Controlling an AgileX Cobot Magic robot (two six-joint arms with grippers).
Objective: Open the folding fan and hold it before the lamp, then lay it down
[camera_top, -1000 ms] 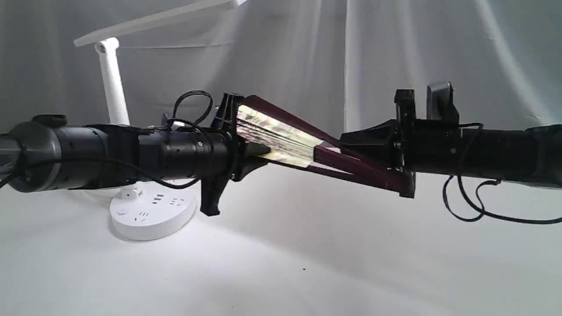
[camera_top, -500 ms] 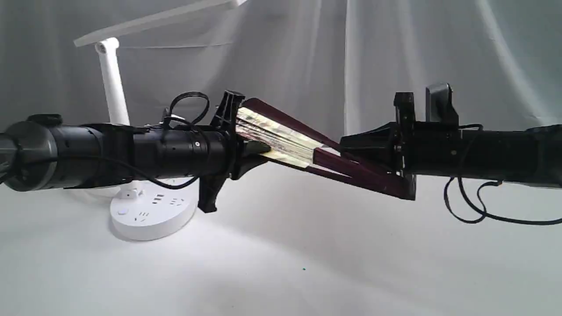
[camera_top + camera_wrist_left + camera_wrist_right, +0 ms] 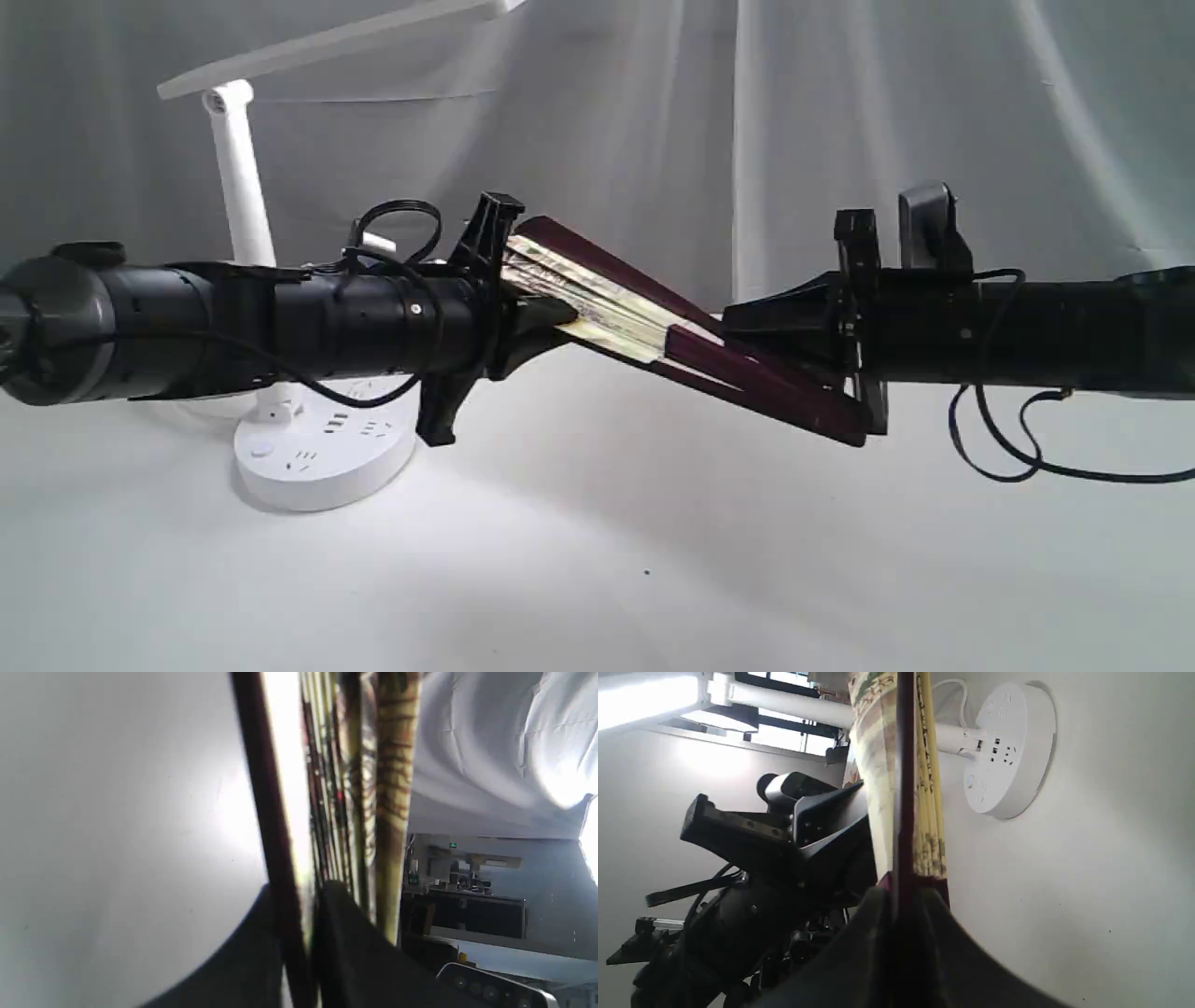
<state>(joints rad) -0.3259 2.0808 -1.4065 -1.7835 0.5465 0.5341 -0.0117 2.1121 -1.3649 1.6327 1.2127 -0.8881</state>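
The guard is held down by the pivot in my right gripper, so that gripper should open and take the guard up (image 3: 619,267) next to the painted pleats before it spreads the folding fan.
The folding fan (image 3: 607,303) hangs in mid-air between both arms, only slightly spread, its cream painted pleats bunched between dark maroon guards. My left gripper (image 3: 546,313) is shut on the paper end; in its wrist view the fingers (image 3: 336,933) pinch one maroon guard (image 3: 266,812) beside the pleats. My right gripper (image 3: 747,322) is shut on the maroon ribs (image 3: 903,812) near the pivot, which sits lower than the paper end. The white lamp (image 3: 238,173) stands behind my left arm, its round socketed base (image 3: 1008,751) on the table.
White cloth covers the table (image 3: 653,560) and hangs as a backdrop. A black cable (image 3: 999,448) loops under my right arm. The lamp's head (image 3: 336,42) stretches across the upper left.
The fan has closed a little and its pivot end has dropped slightly with my right gripper. My left arm has edged left and rolled slightly.
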